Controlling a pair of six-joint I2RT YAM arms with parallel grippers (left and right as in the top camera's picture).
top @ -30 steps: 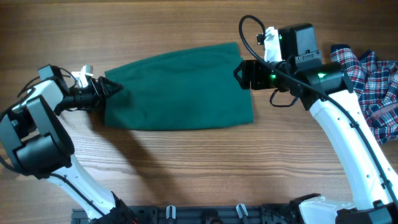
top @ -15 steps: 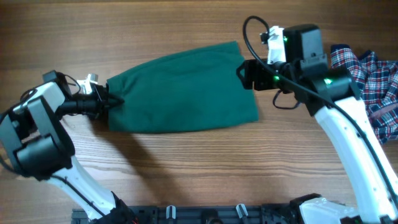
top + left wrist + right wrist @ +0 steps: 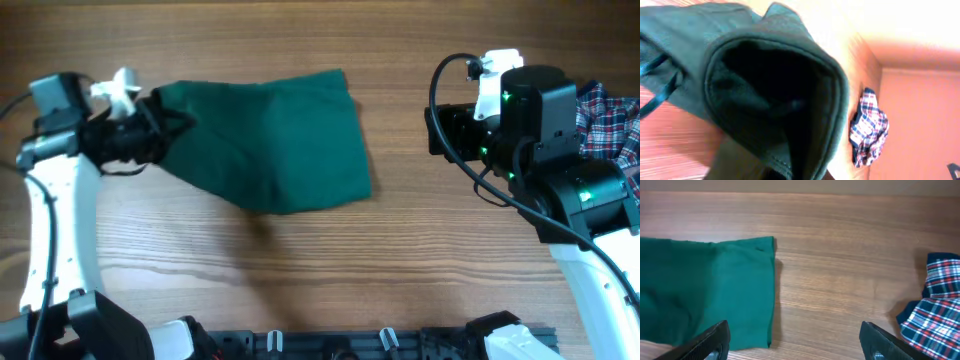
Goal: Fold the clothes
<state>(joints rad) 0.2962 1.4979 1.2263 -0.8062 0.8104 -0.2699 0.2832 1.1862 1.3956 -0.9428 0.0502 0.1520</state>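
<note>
The bunched end will drop from my left gripper over the dark green garment's opposite edge (image 3: 364, 137), facing my right gripper.
The dark green garment (image 3: 275, 140) lies spread on the wooden table, its left end bunched and lifted. My left gripper (image 3: 158, 132) is shut on that bunched end. In the left wrist view the green cloth (image 3: 775, 85) covers the left and middle of the frame, hiding most of the jaws, and a thin cord loop (image 3: 660, 92) hangs at the left. My right gripper (image 3: 440, 130) stands open to the right of the garment, apart from it. Its dark fingertips (image 3: 715, 340) frame bare wood beside the garment's right edge (image 3: 767, 295). The right gripper (image 3: 797, 347) holds nothing.
A navy-red-white plaid garment (image 3: 610, 115) lies crumpled at the table's right edge, behind my right arm; it also shows as plaid cloth (image 3: 937, 305) and as a plaid heap (image 3: 867, 127). Bare wood separates it from the green garment.
The left gripper shut on the garment's left end and raised it, dragging the cloth leftwards. The right gripper drew back to the right, off the garment's right edge.
</note>
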